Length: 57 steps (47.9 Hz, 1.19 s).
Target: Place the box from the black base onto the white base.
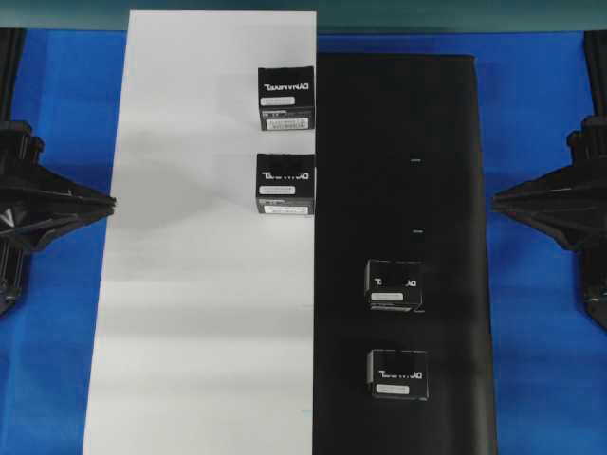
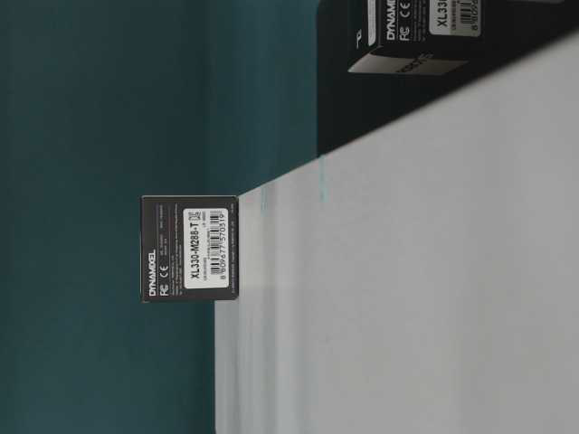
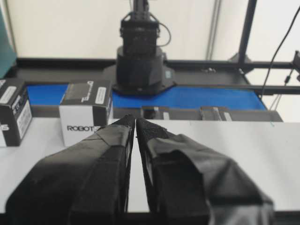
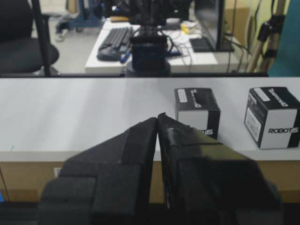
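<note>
My right gripper needs to close on the left and right sides (image 1: 394,285), as seen from its own base, of the box that is nearer the middle of the black base.
Two black boxes (image 1: 394,284) (image 1: 398,373) sit on the black base (image 1: 398,142), in its near half. On the white base (image 1: 190,284), another two boxes (image 1: 285,98) (image 1: 285,184) stand by the edge that meets the black sheet. My left gripper (image 1: 109,201) rests at the white base's left edge, shut and empty; its wrist view shows the tips (image 3: 136,121) together, with two boxes (image 3: 86,112) (image 3: 14,117) ahead to the left. My right gripper (image 1: 495,199) is beside the black base's right edge, tips (image 4: 158,117) closed on nothing, facing the white base's boxes (image 4: 197,112) (image 4: 273,117).
Blue table (image 1: 541,379) borders both sheets. The arm bases (image 1: 19,199) (image 1: 579,199) stand at the left and right edges. The table-level view, turned sideways, shows one box (image 2: 190,249) on the white base and another (image 2: 425,36) on the black base.
</note>
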### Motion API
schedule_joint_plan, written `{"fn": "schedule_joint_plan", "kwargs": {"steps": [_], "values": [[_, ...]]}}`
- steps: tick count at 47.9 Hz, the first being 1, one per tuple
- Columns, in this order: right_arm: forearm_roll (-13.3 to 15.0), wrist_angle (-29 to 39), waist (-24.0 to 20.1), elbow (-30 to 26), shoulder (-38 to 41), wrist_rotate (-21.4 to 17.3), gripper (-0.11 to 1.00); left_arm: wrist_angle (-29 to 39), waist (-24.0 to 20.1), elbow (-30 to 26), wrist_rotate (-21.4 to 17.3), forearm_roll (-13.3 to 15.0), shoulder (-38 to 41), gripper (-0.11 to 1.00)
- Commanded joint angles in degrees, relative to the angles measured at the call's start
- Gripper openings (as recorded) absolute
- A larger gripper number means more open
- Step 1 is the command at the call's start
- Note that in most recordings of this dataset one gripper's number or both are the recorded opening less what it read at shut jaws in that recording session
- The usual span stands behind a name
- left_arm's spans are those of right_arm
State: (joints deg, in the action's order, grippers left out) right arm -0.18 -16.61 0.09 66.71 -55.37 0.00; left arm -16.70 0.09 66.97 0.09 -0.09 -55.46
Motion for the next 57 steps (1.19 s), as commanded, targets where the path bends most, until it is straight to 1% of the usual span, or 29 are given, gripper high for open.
{"fn": "schedule_joint_plan", "kwargs": {"steps": [1,3,4,6,8,9,14,21,23,27,32,37,45,49,52,54,57], "values": [[-0.53,0.09,-0.97,-1.49,-0.09,-1.23,0.14,0.79,0.18,-1.58,0.88,-0.97,0.09,0.14],[-3.87,2.46,-1.85,-2.37,-0.18,-1.76,0.15,1.67,0.09,-1.93,0.88,-0.97,0.00,0.12],[-5.54,3.96,-1.93,-2.90,-0.09,-2.37,0.13,2.37,0.18,-2.11,0.97,-0.97,0.00,0.08],[-8.26,7.82,-1.85,-3.78,0.00,-3.69,0.07,3.60,0.26,-2.37,0.97,-0.97,-0.18,0.02],[-10.20,13.36,-1.67,-5.27,0.26,-4.92,0.02,4.83,0.44,-2.46,1.05,-0.97,-0.44,-0.02],[-10.46,15.56,-1.76,-5.89,0.44,-5.27,0.01,5.36,0.53,-2.46,1.05,-0.97,-0.53,-0.04],[-10.55,26.46,-2.11,-9.23,2.11,-6.50,-0.02,8.35,0.79,-2.90,0.97,-0.97,-1.05,-0.05],[-10.46,36.56,-2.55,-13.54,6.15,-6.50,-0.02,12.39,0.79,-4.22,0.88,-0.97,-1.58,-0.05],[-10.46,38.41,-2.81,-14.06,7.47,-6.42,-0.02,13.45,0.70,-4.57,0.88,-0.97,-1.76,-0.05],[-10.46,40.87,-3.52,-14.68,10.46,-6.50,-0.02,14.59,0.70,-4.92,0.79,-0.97,-2.20,-0.05],[-10.11,42.19,-4.57,-14.94,14.33,-6.42,-0.02,14.94,0.70,-4.92,0.88,-0.97,-2.99,-0.05],[-9.05,42.80,-5.54,-16.26,18.02,-6.42,-0.01,15.21,0.62,-5.01,0.88,-0.97,-3.25,-0.05],[-8.88,46.67,-6.06,-18.90,23.38,-6.50,0.02,15.21,0.62,-4.92,0.97,-0.97,-3.08,-0.05],[-9.32,50.80,-6.06,-20.30,24.87,-6.68,0.06,15.21,0.62,-4.92,0.97,-0.97,-3.08,-0.05],[-9.23,53.61,-6.06,-21.36,25.66,-6.59,0.11,15.29,0.53,-4.92,1.05,-0.97,-3.08,-0.05],[-9.05,54.67,-5.98,-21.80,26.02,-6.42,0.17,15.47,0.53,-4.92,1.05,-0.97,-3.16,-0.05],[-8.96,55.02,-5.63,-21.97,26.37,-6.42,0.30,15.64,0.53,-5.01,0.97,-0.97,-3.25,-0.05]]}}
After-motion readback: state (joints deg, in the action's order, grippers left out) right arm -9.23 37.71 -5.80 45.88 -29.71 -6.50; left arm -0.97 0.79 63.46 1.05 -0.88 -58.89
